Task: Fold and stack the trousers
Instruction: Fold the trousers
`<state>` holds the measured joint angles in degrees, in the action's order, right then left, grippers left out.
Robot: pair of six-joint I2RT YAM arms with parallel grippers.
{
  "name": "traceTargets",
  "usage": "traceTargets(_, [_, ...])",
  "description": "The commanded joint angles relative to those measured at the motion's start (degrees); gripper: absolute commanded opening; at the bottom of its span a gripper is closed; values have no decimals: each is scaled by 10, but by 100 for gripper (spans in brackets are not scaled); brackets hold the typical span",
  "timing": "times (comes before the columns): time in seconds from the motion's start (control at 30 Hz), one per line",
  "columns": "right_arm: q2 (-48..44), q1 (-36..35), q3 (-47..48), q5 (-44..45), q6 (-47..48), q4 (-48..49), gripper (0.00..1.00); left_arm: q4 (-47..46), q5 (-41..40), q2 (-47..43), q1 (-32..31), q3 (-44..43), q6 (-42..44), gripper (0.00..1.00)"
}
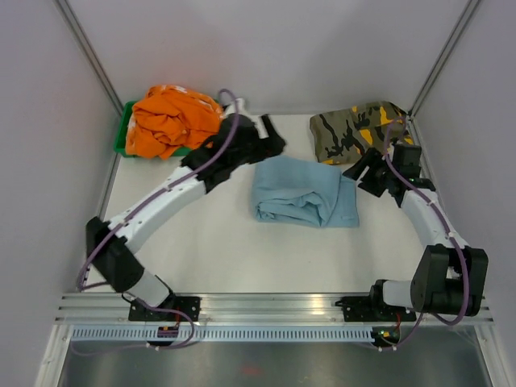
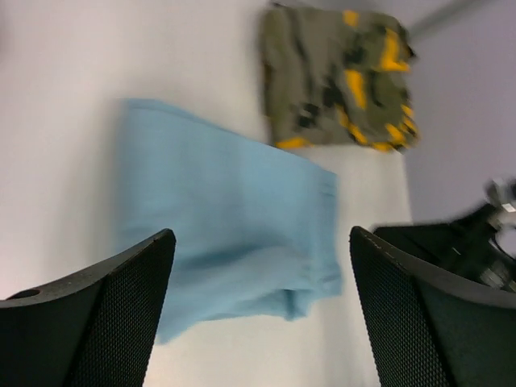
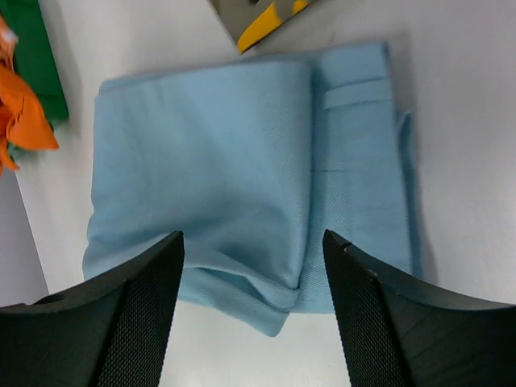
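My left gripper is to take hold next of the light blue trousers by the middle of their edge (image 1: 257,189) (image 2: 133,222) opposite my right gripper.
The light blue trousers (image 1: 302,192) lie folded into a thick rectangle in the middle of the table. They also show in the left wrist view (image 2: 226,226) and the right wrist view (image 3: 234,169). My left gripper (image 1: 270,133) is open and empty, held above the table just behind and left of them. My right gripper (image 1: 355,173) is open and empty, at their right edge. In both wrist views the open jaws frame the cloth from above without touching it.
A folded camouflage garment (image 1: 355,129) lies at the back right, seen also in the left wrist view (image 2: 339,76). An orange garment (image 1: 173,117) is heaped on a green bin (image 1: 125,133) at the back left. Grey walls enclose the table.
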<state>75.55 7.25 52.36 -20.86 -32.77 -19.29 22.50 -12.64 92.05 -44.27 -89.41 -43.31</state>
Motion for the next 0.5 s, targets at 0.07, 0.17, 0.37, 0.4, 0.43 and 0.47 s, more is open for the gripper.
traceTargets(0.07, [42, -62, -42, -2, -28, 77, 74, -75, 118, -113, 144, 244, 12, 91])
traceTargets(0.17, [75, -70, -48, 12, -26, 74, 72, -79, 119, -164, 179, 309, 25, 91])
traceTargets(0.37, [136, -126, -43, 43, -26, 86, 69, -85, 139, -202, 203, 361, 27, 91])
traceTargets(0.4, [141, -129, -42, 44, -27, 88, 68, -86, 140, -206, 204, 368, 26, 91])
traceTargets(0.43, [147, -132, -39, 43, -29, 92, 64, -87, 143, -207, 204, 370, 25, 91])
traceTargets(0.47, [154, -135, -38, 39, -32, 104, 61, -90, 144, -208, 204, 372, 25, 91])
